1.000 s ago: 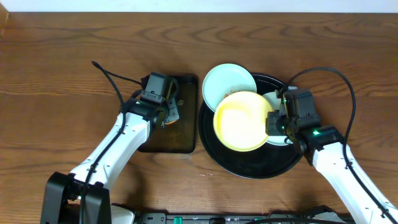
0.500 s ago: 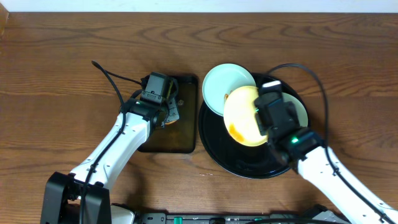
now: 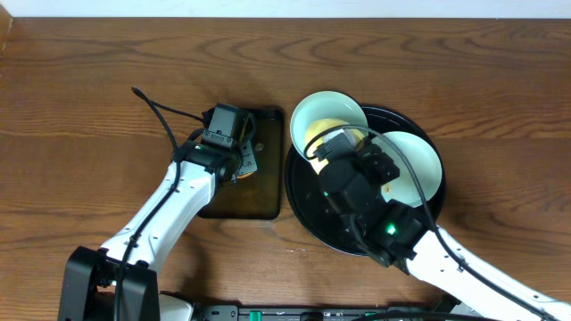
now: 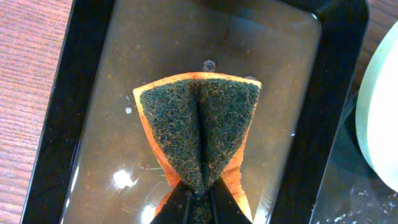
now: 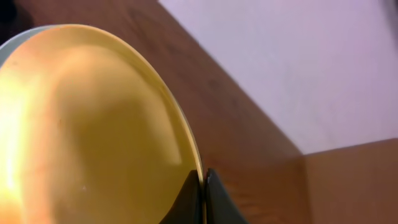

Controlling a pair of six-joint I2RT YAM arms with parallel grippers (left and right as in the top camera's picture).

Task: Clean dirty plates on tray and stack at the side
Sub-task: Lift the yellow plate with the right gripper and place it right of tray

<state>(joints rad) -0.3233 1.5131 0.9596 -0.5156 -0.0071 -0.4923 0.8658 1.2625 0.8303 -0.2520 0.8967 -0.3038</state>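
Observation:
The pale yellow plate will go down from my right gripper onto the bare wood [image 3: 476, 148] just outside the round black tray.
My right gripper [image 3: 343, 152] is shut on the rim of the pale yellow plate [image 3: 323, 134] and holds it tipped up on edge over the back left of the round black tray [image 3: 308, 209]. In the right wrist view the fingers [image 5: 203, 182] pinch the plate's rim [image 5: 93, 124]. One mint-blue plate [image 3: 326, 109] leans on the tray's back-left rim, behind the yellow one. The other mint-blue plate [image 3: 417, 165] lies in the tray's right side with a small orange smear at its left edge. My left gripper [image 4: 199, 202] is shut on a folded orange sponge [image 4: 199, 124].
The sponge hangs over a rectangular black tray [image 3: 268, 192] holding shallow brownish water [image 4: 106, 93], just left of the round tray. A mint plate's edge [image 4: 380, 118] shows at the right of the left wrist view. The table is brown wood [image 3: 89, 89].
My right arm has swung left over the round tray, lifting the yellow plate and tipping it on edge. The mint plate beneath it is now uncovered. The left arm has not moved.

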